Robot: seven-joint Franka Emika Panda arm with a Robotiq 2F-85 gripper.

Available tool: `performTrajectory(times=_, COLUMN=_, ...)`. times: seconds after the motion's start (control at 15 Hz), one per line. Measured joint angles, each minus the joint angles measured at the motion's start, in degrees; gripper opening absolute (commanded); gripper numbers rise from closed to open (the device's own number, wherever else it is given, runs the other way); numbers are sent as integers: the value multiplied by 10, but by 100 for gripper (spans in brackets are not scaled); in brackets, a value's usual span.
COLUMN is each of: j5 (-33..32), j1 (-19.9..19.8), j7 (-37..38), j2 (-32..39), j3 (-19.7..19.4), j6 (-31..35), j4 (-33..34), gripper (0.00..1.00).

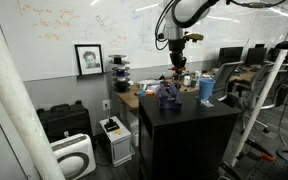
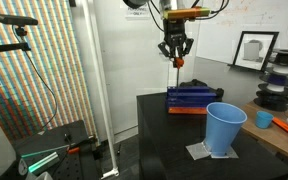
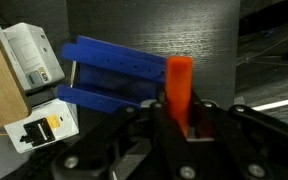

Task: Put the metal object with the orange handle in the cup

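The metal object, now in the air above the black table, will be let go by my gripper high above the light blue cup [image 1: 206, 82] and will drop into it, with its orange handle ending up leaning on the rim of the cup.
My gripper [image 2: 176, 55] is shut on the metal object with the orange handle [image 3: 178, 88] and holds it in the air above the black table. The handle is gripped between the fingertips, with the metal shaft hanging below, and is visible in both exterior views [image 1: 181, 60]. The tall light blue cup [image 2: 224, 129] stands upright on a grey mat near the table's front corner, to the right of and below my gripper. It also shows in an exterior view [image 1: 206, 89]. The cup is out of the wrist view.
A chunky dark blue object [image 2: 190, 97] lies on the black table [image 2: 174, 140] right below my gripper; it also shows in the wrist view [image 3: 114, 70] and in an exterior view [image 1: 167, 94]. A wooden desk with clutter [image 2: 279, 110] adjoins the table.
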Motion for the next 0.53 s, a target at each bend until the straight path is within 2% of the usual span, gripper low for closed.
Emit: performTrajectory(times=0.53, j5=5, j1=9, j7=29, j2=-90, j3=0, j6=-1, j4=-35, gripper=11)
